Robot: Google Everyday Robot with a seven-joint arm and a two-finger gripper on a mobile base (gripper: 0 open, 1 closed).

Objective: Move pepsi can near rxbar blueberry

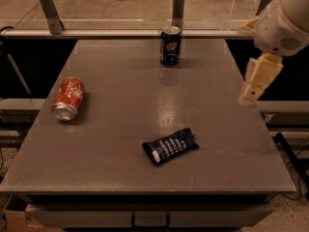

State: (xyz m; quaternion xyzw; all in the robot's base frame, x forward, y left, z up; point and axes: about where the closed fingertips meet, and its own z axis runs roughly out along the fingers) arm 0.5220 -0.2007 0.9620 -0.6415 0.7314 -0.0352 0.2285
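Observation:
The robot's gripper will next go to the upper half of the pepsi can (172, 40) and close there, because this can must move near the rxbar blueberry.
The pepsi can (170, 45) stands upright at the far middle of the grey table (120, 129), dark blue with a silver top. The rxbar blueberry (170, 146) lies flat near the front middle, a dark navy wrapper with white text, turned slightly. My gripper (247, 96) hangs from the cream arm over the table's right edge, to the right of and nearer than the can. It holds nothing that I can see.
A red cola can (68, 98) lies on its side at the table's left. A glass barrier with metal posts (178, 6) runs along the far edge. A drawer handle (150, 221) shows below the front edge.

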